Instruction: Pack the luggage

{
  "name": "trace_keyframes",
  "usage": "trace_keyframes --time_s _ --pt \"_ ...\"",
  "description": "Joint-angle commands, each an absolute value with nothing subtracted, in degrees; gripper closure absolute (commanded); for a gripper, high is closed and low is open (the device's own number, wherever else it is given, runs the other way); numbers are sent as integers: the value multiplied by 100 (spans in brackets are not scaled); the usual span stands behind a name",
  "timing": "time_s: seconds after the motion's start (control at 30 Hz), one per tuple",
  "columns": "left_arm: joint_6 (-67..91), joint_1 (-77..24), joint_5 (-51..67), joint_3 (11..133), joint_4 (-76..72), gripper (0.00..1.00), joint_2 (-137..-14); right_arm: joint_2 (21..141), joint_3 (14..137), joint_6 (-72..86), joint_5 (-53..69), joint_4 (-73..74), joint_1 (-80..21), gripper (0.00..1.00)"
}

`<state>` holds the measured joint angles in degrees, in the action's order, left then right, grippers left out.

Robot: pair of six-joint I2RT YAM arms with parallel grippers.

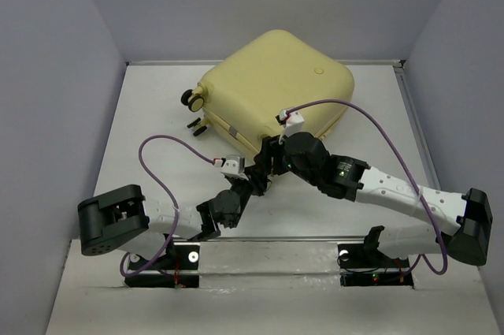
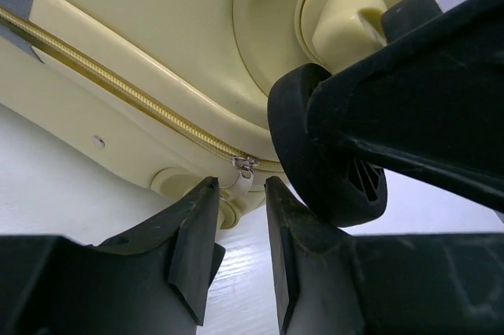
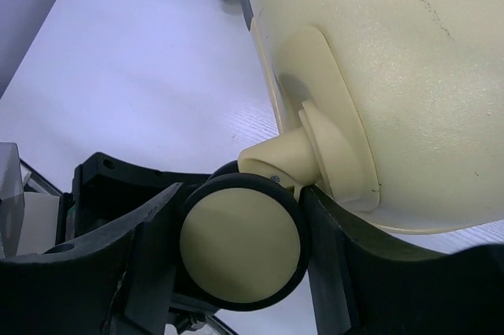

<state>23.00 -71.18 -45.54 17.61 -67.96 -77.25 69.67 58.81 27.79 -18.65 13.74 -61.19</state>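
Note:
Next, I release the caster wheel, now at the luggage's near corner, with my right gripper above the white table (image 1: 356, 152), between the luggage and its forearm.
The pale yellow luggage (image 1: 276, 75) lies shut and flat at the back of the table, with a round emblem (image 1: 319, 71) on its shell. My right gripper (image 3: 242, 193) is shut on the cream-and-black caster wheel (image 3: 240, 248) at the near corner, one finger on each side. The same wheel (image 2: 315, 161) shows in the left wrist view. My left gripper (image 2: 239, 189) is narrowly open right under that corner. Its tips flank the small zipper pull (image 2: 242, 171) at the end of the gold zipper (image 2: 118, 87) without pinching it. Both grippers meet at the near corner (image 1: 264, 163).
Two more caster wheels (image 1: 191, 100) stick out at the suitcase's left side. Grey walls close in the white table (image 1: 150, 114) on the left, back and right. Purple cables (image 1: 157, 146) loop above both arms.

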Motion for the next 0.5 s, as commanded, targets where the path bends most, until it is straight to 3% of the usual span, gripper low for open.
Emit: trace_keyframes --time_s 0.0,0.23,0.37,0.47 --pt "1881 -7093 -4852 2100 -8262 59 -7804 6715 6671 3190 -308 -465 -6337 93" --pt "1890 -7049 -4887 2223 -8490 59 -8138 6715 6610 3260 200 -817 -6337 93" --pt "1916 -7040 -4729 2399 -8701 41 -8402 6803 6566 3366 343 -1072 -6337 93" --pt "1969 -7031 -4965 2435 -8937 42 -8622 6803 6530 3445 492 -1239 -6337 93"
